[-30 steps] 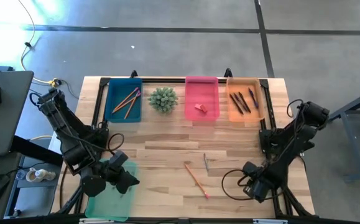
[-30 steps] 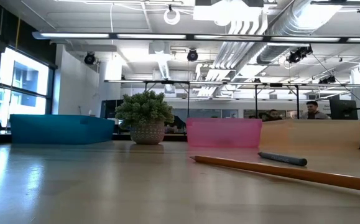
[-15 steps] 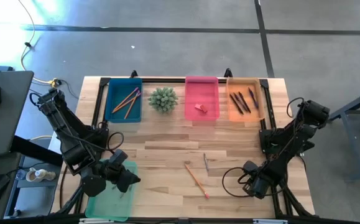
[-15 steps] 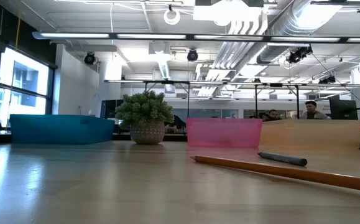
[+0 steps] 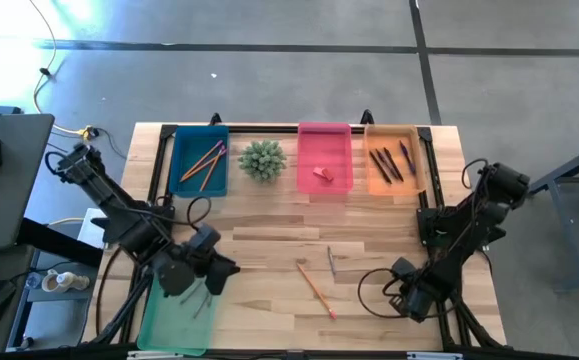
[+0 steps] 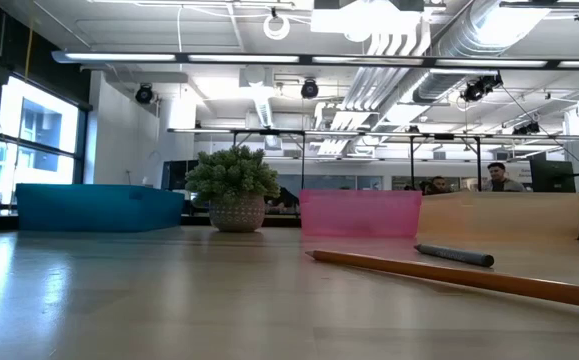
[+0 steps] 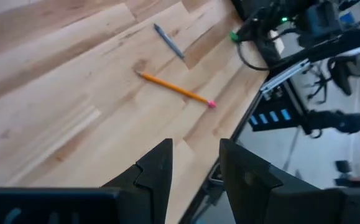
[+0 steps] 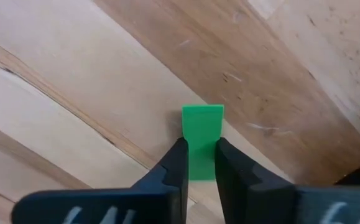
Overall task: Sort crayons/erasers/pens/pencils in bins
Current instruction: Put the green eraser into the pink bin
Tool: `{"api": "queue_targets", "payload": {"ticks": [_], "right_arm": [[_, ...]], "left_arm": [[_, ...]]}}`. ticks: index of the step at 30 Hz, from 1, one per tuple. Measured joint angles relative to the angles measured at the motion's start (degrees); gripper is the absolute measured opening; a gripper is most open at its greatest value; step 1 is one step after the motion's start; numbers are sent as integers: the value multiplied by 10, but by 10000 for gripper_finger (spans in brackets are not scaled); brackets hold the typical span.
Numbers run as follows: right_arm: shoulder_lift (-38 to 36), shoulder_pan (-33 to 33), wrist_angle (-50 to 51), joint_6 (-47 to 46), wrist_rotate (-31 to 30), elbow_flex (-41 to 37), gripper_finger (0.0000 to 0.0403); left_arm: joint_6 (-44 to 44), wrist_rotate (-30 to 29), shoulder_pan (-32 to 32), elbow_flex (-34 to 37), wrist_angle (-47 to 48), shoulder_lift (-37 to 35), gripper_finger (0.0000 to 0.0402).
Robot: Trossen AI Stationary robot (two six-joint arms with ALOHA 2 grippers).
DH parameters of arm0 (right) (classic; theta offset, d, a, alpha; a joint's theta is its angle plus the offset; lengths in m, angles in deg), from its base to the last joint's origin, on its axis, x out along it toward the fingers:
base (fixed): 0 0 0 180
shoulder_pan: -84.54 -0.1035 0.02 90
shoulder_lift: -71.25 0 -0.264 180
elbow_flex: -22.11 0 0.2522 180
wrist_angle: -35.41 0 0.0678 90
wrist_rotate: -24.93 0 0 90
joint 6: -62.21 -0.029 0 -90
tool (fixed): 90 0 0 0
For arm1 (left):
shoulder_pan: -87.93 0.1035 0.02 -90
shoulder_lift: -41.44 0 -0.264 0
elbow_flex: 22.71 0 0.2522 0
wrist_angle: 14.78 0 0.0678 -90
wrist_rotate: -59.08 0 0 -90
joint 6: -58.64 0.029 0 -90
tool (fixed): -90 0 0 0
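Observation:
I need to let go of the green eraser with my right gripper in the pink bin [image 5: 327, 183], between its eraser and near rim.
Near the table's near right corner my right gripper [image 8: 201, 163] [image 5: 409, 300] points down, shut on a small green eraser [image 8: 203, 127] that lies on the wood; the arm hides it in the high view. My left gripper [image 7: 195, 167] [image 5: 225, 272] hangs open and holds nothing, above the table just right of the light green bin [image 5: 174, 318]. An orange pencil [image 5: 315, 290] [image 7: 175, 88] and a short grey crayon [image 5: 331, 261] [image 7: 168, 41] lie flat mid-table. The blue bin [image 5: 199, 160] holds pencils, the pink bin [image 5: 325, 158] erasers, the orange bin [image 5: 394, 160] pens. My right gripper pinches the green eraser by its two long sides [image 8: 201, 155], one finger on each. The fingers [image 8: 175, 163] come from above, pointing down, and take one end of it. The other end [image 8: 203, 115] sticks out past them. The eraser lies flat on the table.
A small spiky green plant [image 5: 262, 158] in a pot stands between the blue and pink bins at the far edge. Bare wood stretches between the loose pencil and my left gripper. People sit at desks in the room beyond the table.
My left gripper has swung from over the light green bin toward the table's right, out over the bare wood, and has rolled at the wrist. The pencil and the crayon lie where they were.

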Motion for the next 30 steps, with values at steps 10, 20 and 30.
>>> {"api": "queue_targets", "payload": {"ticks": [10,20,30], "right_arm": [[-2,17,-50,48,-120,61,40],[-30,114,-41,153,-238,121,40],[-96,288,-39,332,-292,148,40]], "left_arm": [[116,24,61,0,3,0,119],[286,23,120,0,-1,0,119],[428,24,167,0,-2,0,119]]}}
